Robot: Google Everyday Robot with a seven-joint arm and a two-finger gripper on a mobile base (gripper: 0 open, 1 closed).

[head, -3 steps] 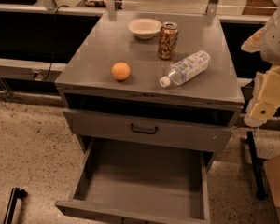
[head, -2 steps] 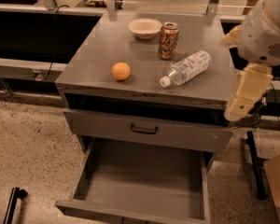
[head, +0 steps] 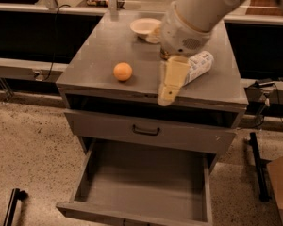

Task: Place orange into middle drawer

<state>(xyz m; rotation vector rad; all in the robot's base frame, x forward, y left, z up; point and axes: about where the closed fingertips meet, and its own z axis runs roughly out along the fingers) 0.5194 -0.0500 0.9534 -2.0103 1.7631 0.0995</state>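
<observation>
Next, my right gripper closes on the side of the orange [head: 128,70] facing the water bottle, because the orange goes into the middle drawer.
The orange [head: 123,71] sits on the grey cabinet top [head: 94,55], left of centre near the front edge. The middle drawer [head: 146,178] is pulled out low at the front, its bare grey floor showing. My right gripper hangs at the end of its arm over the front of the cabinet top, to the right of the orange and apart from it. It holds nothing that I can see.
A closed drawer front with a black handle [head: 146,131] sits above the open drawer. A white bowl [head: 144,26] stands at the back of the top. A clear water bottle [head: 199,65] lies to the right, partly behind the arm. A black stand [head: 257,166] is at right.
The arm has swung in from the right edge to over the cabinet top, and my right gripper is now close to the orange. The view is the same. The soda can is now hidden.
</observation>
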